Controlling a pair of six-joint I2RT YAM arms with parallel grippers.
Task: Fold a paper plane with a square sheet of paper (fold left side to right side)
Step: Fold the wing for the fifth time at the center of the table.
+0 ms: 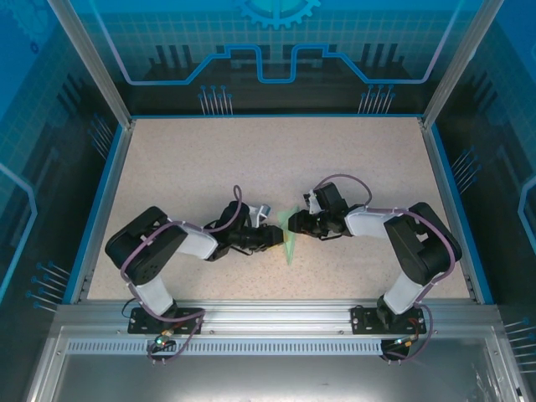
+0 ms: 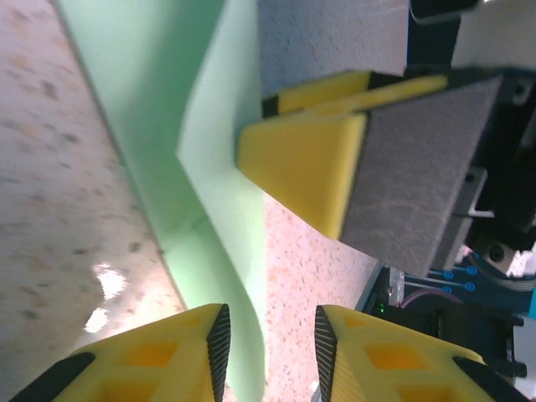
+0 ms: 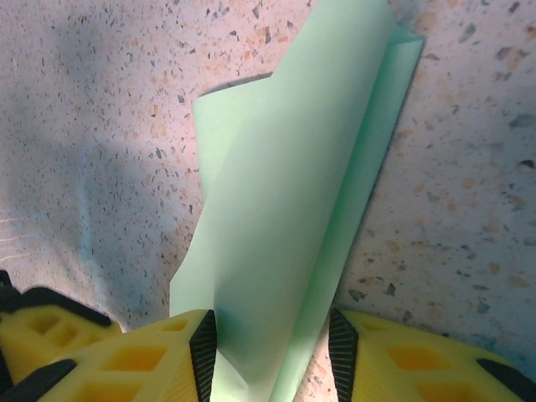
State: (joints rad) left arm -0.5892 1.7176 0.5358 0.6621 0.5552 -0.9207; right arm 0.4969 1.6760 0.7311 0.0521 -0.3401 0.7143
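The curled edge of the raised flap runs loose within my left gripper's open fingers, so that gripper should pinch the edge's near part (image 2: 256, 322) before my right gripper backs away.
The square sheet of paper (image 1: 290, 239), pale mint green, lies at mid-table folded over on itself, its upper layer bulging loosely (image 3: 285, 209). My left gripper (image 1: 275, 237) reaches it from the left. Its jaws (image 2: 268, 347) stand open, and the paper's curled edge (image 2: 142, 100) runs just inside the left pad without being pinched. My right gripper (image 1: 295, 224) comes in from the right, its jaws (image 3: 270, 352) apart and astride the folded paper, which touches the left pad and stops short of the right one. A right fingertip (image 2: 301, 167) rests against the raised flap. The paper plane is out of view.
The speckled tabletop (image 1: 251, 159) stretches out behind and beside the paper. A blue rim (image 1: 99, 209) and dark walls with blue printed patterns enclose it. Both arm bases (image 1: 159, 314) sit on the metal rail at the near edge.
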